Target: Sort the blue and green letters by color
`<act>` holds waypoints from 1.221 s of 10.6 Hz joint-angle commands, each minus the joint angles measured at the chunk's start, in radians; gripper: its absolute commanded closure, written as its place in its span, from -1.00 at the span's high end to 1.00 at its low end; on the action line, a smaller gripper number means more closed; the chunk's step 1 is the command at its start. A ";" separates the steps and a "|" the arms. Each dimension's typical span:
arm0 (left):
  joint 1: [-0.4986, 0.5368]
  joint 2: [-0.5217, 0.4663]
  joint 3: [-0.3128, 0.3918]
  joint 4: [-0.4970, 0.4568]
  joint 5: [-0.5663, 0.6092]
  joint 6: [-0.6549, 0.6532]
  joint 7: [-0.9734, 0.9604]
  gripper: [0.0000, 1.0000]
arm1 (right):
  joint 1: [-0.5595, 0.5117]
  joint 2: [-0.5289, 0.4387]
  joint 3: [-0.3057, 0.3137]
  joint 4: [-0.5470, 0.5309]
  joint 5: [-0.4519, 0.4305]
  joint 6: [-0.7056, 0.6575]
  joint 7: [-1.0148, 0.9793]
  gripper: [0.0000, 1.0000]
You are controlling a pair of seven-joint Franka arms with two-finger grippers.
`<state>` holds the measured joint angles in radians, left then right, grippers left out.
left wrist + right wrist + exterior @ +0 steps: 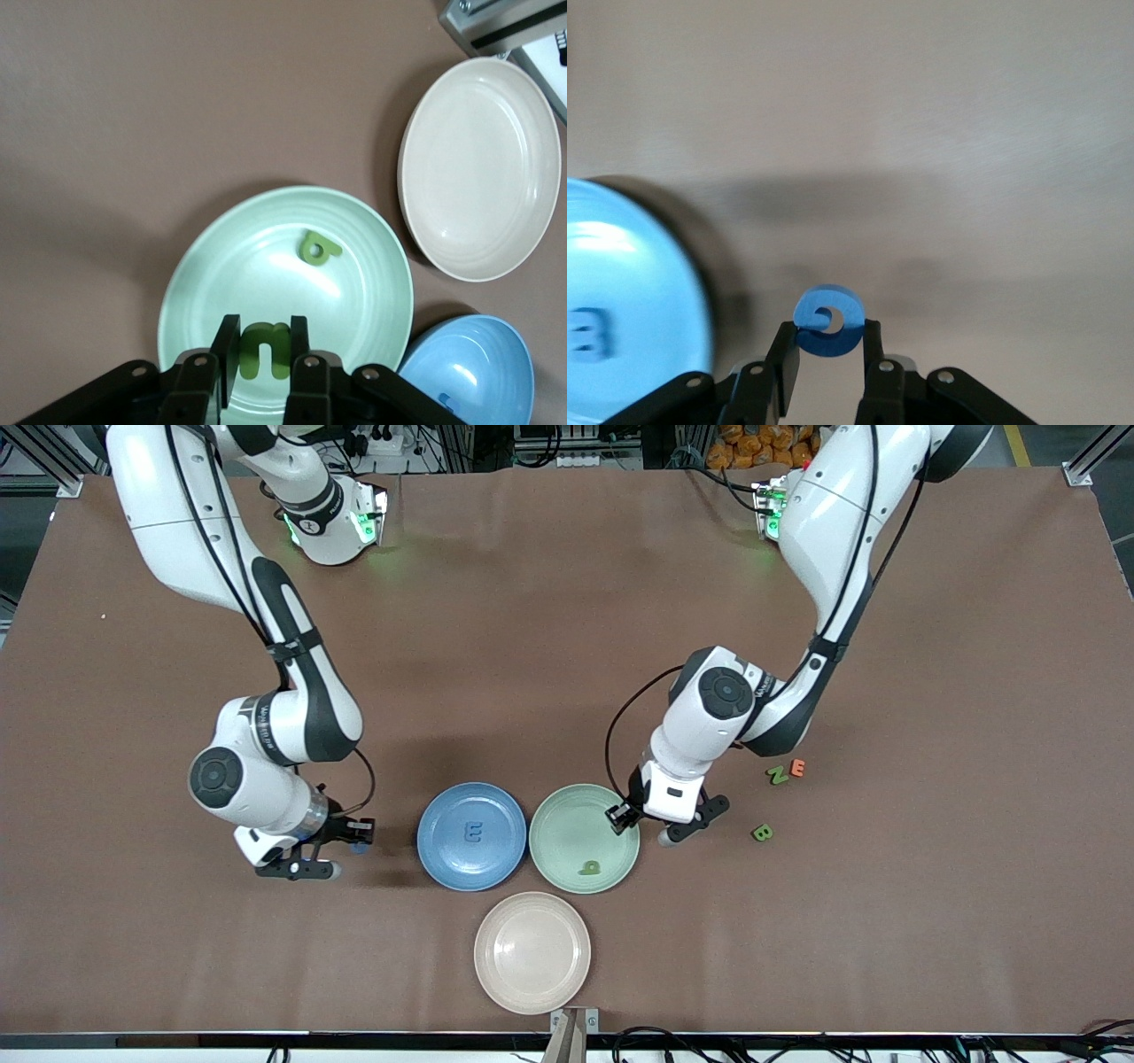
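Note:
Next, my right gripper lets go of the rounded blue letter on the blue E in the blue plate (pixel 475 829) (pixel 585 342). The rounded letter is now low beside that plate.
My left gripper (pixel 624 817) hangs over the edge of the green plate (pixel 567 828) and is shut on a green letter u (pixel 254 343). A green p (pixel 590 865) lies in that plate, and the left wrist view shows this p (pixel 319 249) too. My right gripper (pixel 356 838) is low over the bare table beside the blue plate (pixel 436 868), shut on a rounded blue letter (pixel 830 320). A blue E (pixel 473 833) lies in the blue plate. A green N (pixel 777 774) and a green B (pixel 762 833) lie on the table toward the left arm's end.
An orange E (pixel 797 767) touches the green N. A beige plate (pixel 532 952) with nothing in it sits nearer the front camera than the other two plates. The table's front edge runs just past it.

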<state>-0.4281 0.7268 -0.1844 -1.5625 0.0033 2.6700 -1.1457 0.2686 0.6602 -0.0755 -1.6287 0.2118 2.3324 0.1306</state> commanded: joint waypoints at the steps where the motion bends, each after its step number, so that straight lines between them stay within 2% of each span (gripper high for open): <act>1: -0.164 0.048 0.155 0.050 0.001 0.007 -0.077 0.93 | 0.007 0.008 0.094 0.038 0.011 -0.010 0.168 -0.93; 2: -0.190 0.046 0.193 0.045 0.039 0.005 -0.083 1.00 | 0.038 0.019 0.098 0.052 0.011 -0.005 0.216 -0.91; 3: -0.186 0.042 0.198 0.039 0.046 0.004 -0.081 1.00 | 0.067 0.036 0.099 0.078 0.011 -0.004 0.257 -0.90; 7: -0.083 0.034 0.206 0.035 0.049 -0.025 0.044 1.00 | 0.144 0.073 0.099 0.101 0.011 0.045 0.313 -0.86; 8: -0.063 0.025 0.206 0.035 0.049 -0.066 0.061 1.00 | 0.150 0.073 0.099 0.102 0.011 0.045 0.313 -0.75; 9: -0.049 0.025 0.206 0.035 0.050 -0.087 0.078 1.00 | 0.153 0.073 0.099 0.102 0.011 0.045 0.314 -0.02; 10: -0.022 0.029 0.206 0.029 0.049 -0.099 0.110 1.00 | 0.153 0.071 0.099 0.102 0.011 0.044 0.332 0.80; 11: -0.014 0.031 0.206 0.021 0.049 -0.116 0.116 1.00 | 0.155 0.070 0.099 0.102 0.009 0.044 0.336 1.00; 13: 0.028 0.031 0.204 0.006 0.049 -0.197 0.223 1.00 | 0.149 0.064 0.099 0.104 -0.003 0.042 0.301 1.00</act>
<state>-0.4374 0.7620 0.0247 -1.5437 0.0266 2.5466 -1.0202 0.4192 0.7179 0.0246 -1.5506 0.2120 2.3814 0.4448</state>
